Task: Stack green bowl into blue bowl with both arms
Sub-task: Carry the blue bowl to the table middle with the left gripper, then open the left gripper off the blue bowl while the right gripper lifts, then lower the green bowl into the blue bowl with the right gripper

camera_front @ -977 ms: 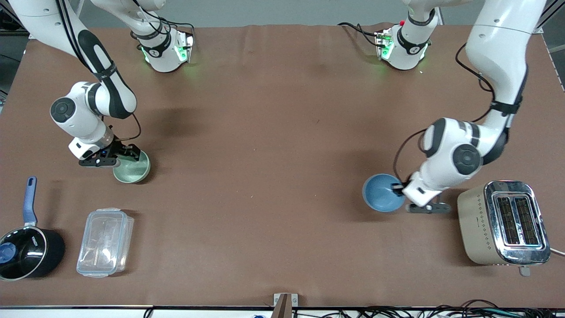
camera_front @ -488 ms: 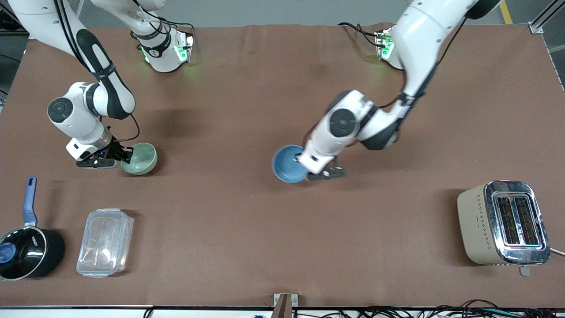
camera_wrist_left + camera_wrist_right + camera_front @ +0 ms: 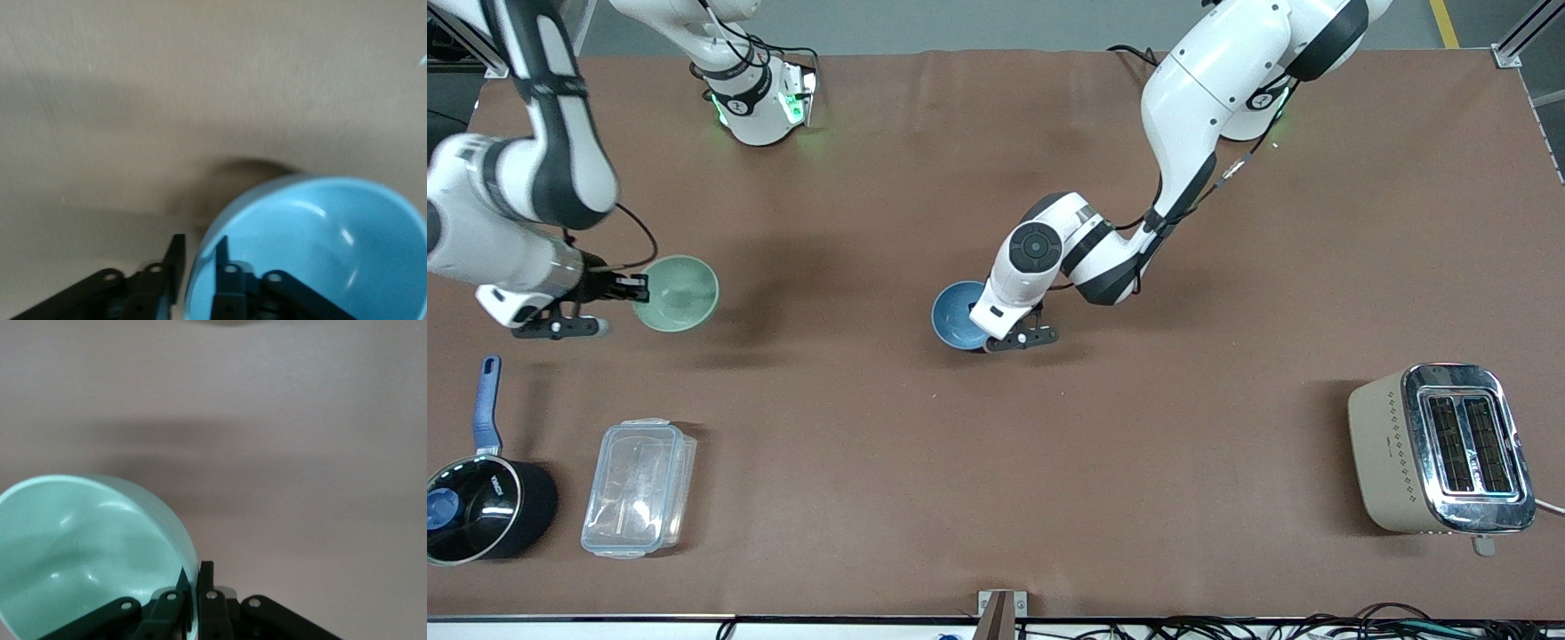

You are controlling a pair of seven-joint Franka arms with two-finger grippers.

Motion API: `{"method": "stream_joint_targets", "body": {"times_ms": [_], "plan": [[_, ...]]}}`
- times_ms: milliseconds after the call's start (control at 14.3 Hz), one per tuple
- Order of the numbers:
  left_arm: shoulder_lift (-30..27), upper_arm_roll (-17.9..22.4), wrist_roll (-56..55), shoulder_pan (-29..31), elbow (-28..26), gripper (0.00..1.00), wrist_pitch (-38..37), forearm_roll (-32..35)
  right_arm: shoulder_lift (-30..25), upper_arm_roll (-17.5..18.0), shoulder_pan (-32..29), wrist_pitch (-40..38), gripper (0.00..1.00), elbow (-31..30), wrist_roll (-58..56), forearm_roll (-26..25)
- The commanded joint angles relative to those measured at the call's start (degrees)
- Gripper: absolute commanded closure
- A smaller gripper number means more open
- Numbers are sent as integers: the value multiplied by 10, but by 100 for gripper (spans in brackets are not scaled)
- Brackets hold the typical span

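The robot's right gripper should release the green bowl, which hangs tilted above the table now, inside the blue bowl [image 3: 970, 318] near the middle of the table.
The blue bowl [image 3: 959, 315] is near the middle of the table, and I cannot tell whether it touches the cloth. My left gripper [image 3: 996, 336] is open around its rim, one finger inside and one outside; the left wrist view shows the blue bowl [image 3: 320, 247]'s rim between the fingers of my left gripper [image 3: 200, 260]. The pale green bowl [image 3: 678, 292] hangs tilted above the table toward the right arm's end. My right gripper [image 3: 633, 289] is shut on its rim; the right wrist view shows the green bowl [image 3: 87, 553] in my right gripper [image 3: 195, 580].
A black saucepan [image 3: 482, 502] with a blue handle and a clear plastic box [image 3: 639, 487] sit near the front edge at the right arm's end. A beige toaster [image 3: 1440, 449] stands near the front edge at the left arm's end.
My left arm has carried the blue bowl from beside the toaster to the table's middle. My right arm has lifted the green bowl off the table.
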Motion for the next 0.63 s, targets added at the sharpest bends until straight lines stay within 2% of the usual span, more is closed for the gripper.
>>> {"method": "stream_joint_targets", "body": {"times_ms": [0,140,349,419,558], "plan": [[-35,4,-3,22,19,0,-11,10,13,3,59,-116,100,92,86,28],[-104,7,3,72,19,0,-58,13,15,4,111,-120,100,99,151,31],[-213,4,57,158,19,0,-153,24,45,19,198,-97,100,116,304,81],[-242,5,91,183,20,0,-182,24,64,35,211,-91,100,132,344,85],[-288,4,160,239,19,0,-238,24,106,92,215,-51,100,154,418,127]]}}
